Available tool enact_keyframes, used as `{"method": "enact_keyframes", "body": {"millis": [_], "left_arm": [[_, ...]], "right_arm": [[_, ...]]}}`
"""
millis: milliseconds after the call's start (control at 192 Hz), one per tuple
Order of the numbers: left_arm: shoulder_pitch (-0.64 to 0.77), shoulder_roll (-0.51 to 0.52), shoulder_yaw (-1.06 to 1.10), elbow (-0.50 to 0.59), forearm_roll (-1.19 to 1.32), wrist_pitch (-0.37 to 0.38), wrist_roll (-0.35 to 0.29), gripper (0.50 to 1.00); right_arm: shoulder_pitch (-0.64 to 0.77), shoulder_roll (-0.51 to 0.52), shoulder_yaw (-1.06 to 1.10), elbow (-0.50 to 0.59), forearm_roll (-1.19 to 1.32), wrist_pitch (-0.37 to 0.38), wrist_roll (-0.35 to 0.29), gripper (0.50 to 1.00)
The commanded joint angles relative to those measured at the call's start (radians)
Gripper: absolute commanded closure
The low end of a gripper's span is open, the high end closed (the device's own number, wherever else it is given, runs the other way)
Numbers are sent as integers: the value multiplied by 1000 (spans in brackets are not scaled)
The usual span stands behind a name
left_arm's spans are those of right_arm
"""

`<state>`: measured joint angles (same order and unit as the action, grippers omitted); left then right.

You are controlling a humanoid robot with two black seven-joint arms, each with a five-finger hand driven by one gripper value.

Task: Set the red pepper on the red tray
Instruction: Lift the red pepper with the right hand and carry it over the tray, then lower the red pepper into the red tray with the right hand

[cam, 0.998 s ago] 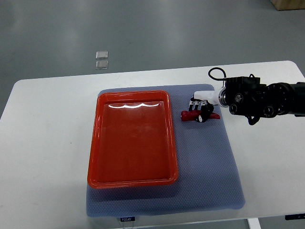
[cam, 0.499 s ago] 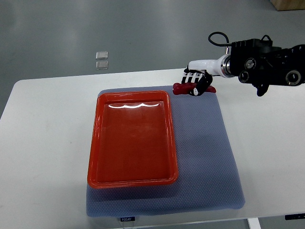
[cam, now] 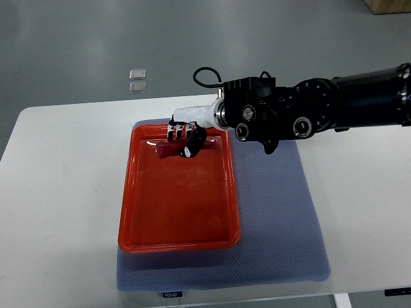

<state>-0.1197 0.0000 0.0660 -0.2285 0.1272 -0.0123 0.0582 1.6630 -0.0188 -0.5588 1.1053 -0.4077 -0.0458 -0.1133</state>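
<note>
My right gripper will release the red pepper, now at the tray's far end, on the far part of the red tray (cam: 200, 160), close to the tray's arm-side rim.
A red tray (cam: 180, 212) lies on a blue-grey mat (cam: 276, 218) in the middle of the white table. My right arm reaches in from the right edge, and its hand (cam: 183, 138) hangs over the tray's far end. The fingers are curled around a red pepper (cam: 168, 148), whose tip sticks out to the left of the hand. The pepper hangs well above the tray floor. The left arm does not show.
The white table (cam: 58, 192) extends to both sides of the mat. Two small clear squares (cam: 137, 79) lie on the grey floor beyond the table's far edge. The corner of a cardboard box (cam: 388, 5) shows at top right.
The right hand carried the pepper up off the mat's right side and then leftward, ending over the far end of the tray. The arm now stretches much further across the table.
</note>
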Motion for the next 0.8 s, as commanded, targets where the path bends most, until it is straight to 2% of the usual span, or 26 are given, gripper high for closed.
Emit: {"method": "enact_keyframes", "body": {"millis": [0, 218, 702, 795], "left_arm": [[0, 0, 0, 1, 0, 0, 0, 500], [0, 0, 0, 1, 0, 0, 0, 500], [0, 0, 2, 0, 0, 0, 2, 500], [0, 0, 0, 0, 2, 0, 2, 500]], "right_arm": [[-54, 19, -1, -68, 0, -5, 0, 1000], [-170, 19, 0, -182, -3, -14, 0, 1000], [-238, 19, 2, -197, -20, -37, 12, 1000], [-249, 19, 2, -197, -22, -40, 33, 979]]}}
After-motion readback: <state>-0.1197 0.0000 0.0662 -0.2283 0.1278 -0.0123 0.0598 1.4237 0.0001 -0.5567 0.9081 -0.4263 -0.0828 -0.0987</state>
